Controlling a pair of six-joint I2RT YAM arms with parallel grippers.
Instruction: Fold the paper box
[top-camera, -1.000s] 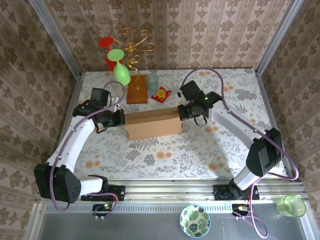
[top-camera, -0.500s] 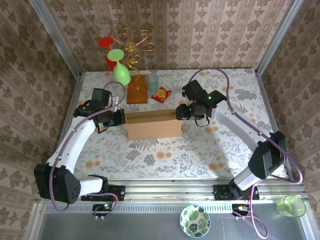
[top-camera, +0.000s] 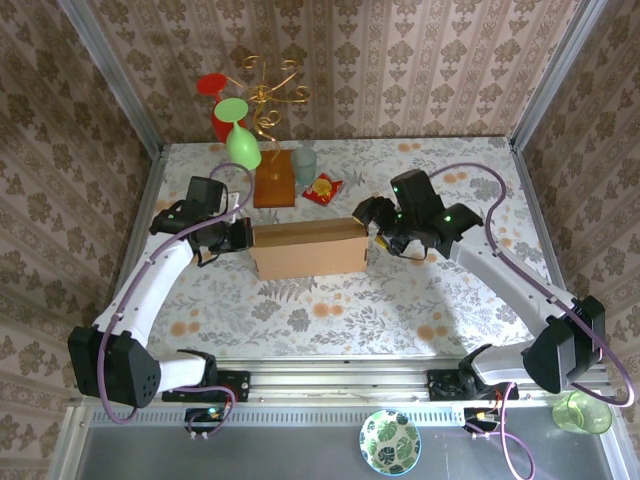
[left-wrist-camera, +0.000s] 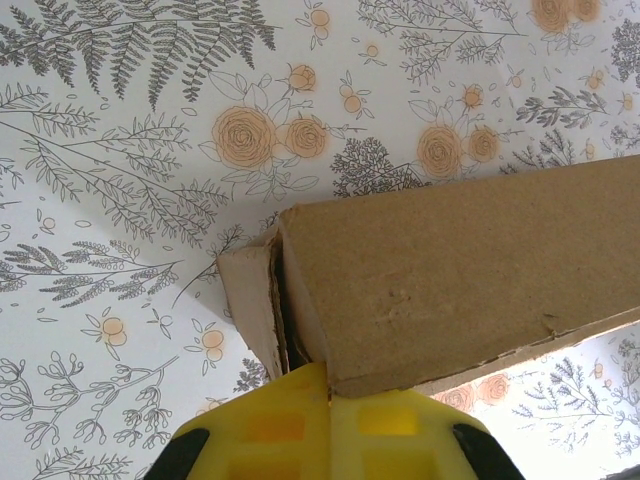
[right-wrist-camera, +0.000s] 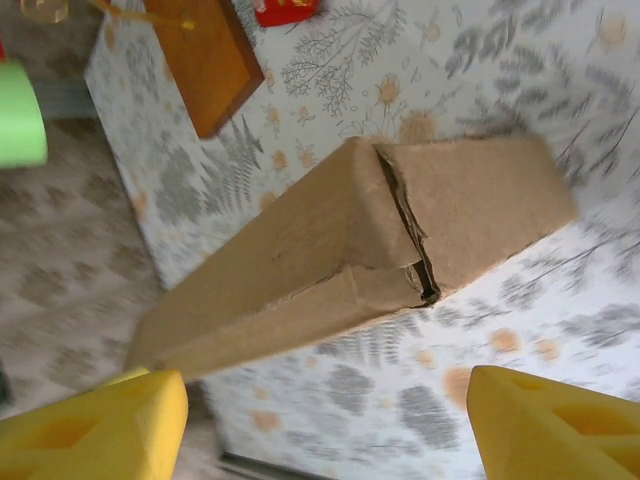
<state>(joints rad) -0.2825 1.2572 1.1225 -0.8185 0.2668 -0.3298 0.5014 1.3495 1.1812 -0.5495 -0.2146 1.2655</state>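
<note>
The end flap of the box gapes next to the robot's closed left fingers, so next the left gripper opens, moves back, turns and pinches the box's corner (left-wrist-camera: 314, 352) to shut the box's seam.
The paper box (top-camera: 308, 248) lies folded up as a shallow brown carton in the middle of the flowered table. My left gripper (top-camera: 243, 236) is at its left end. In the left wrist view its yellow fingers (left-wrist-camera: 270, 425) meet, shut, with their tips against the corner of the box (left-wrist-camera: 470, 270), where an end flap gapes slightly. My right gripper (top-camera: 372, 222) hangs just off the right end, open. The right wrist view has its fingers (right-wrist-camera: 110, 420) spread wide with nothing between them, and the box's (right-wrist-camera: 300, 260) end flaps stand a little ajar ahead.
Behind the box stand a gold wire stand on a wooden base (top-camera: 274, 178), a hanging green glass (top-camera: 243, 145), a red cup (top-camera: 222, 110), a clear cup (top-camera: 304, 165) and a red snack packet (top-camera: 322, 188). A patterned plate (top-camera: 390, 441) and a green cup (top-camera: 582, 411) sit off the table's near edge.
My right gripper has opened and drawn back to the right, off the box's right end. The left gripper has stayed shut at the left end.
</note>
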